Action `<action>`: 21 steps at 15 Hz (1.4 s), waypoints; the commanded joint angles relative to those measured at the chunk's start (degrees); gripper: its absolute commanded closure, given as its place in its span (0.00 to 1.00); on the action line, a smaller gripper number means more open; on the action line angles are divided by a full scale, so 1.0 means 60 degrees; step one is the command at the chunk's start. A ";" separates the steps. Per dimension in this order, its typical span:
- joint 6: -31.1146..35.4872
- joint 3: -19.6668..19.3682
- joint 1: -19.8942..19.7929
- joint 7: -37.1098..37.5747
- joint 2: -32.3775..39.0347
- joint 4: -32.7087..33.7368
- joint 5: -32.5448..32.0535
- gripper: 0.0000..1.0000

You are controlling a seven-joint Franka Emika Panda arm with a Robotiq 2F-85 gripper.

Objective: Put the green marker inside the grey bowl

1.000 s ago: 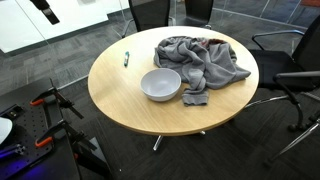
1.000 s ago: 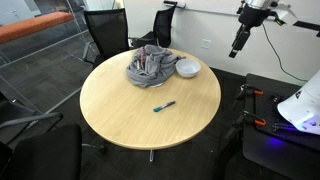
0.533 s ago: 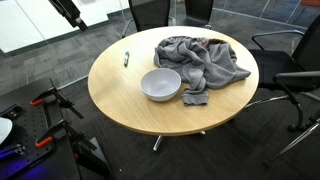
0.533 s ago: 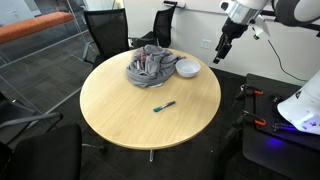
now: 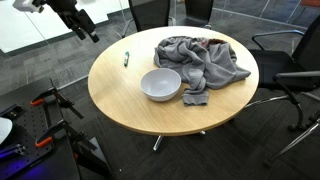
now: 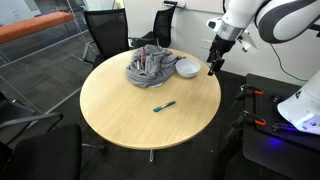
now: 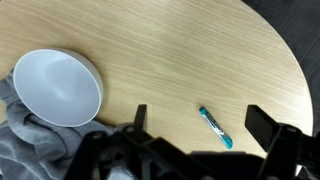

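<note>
I move my gripper down to the green marker on the table next and close it around the middle of its body (image 5: 126, 59) (image 7: 215, 128).
The green marker (image 5: 126, 58) lies flat on the round wooden table (image 5: 120, 95), apart from the grey bowl (image 5: 161, 85). Both also show in an exterior view, marker (image 6: 164, 105) and bowl (image 6: 187, 68), and in the wrist view, marker (image 7: 214, 127) and bowl (image 7: 57, 87). My gripper (image 6: 212, 68) hangs in the air just past the table's edge near the bowl, and shows in an exterior view (image 5: 90, 33). In the wrist view its fingers (image 7: 203, 128) are spread wide and empty, with the marker between them far below.
A crumpled grey cloth (image 5: 200, 62) lies on the table beside the bowl and reaches its rim (image 7: 30, 140). Black office chairs (image 6: 103, 35) stand round the table. Clamps and gear (image 5: 45, 120) are on the black robot stand.
The arm has swung down from high up toward the table's edge, nearer the bowl. The marker, bowl and cloth have not moved.
</note>
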 commanded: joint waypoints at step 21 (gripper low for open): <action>0.1129 0.0399 0.0431 -0.2336 0.3965 0.3000 -0.0838 0.00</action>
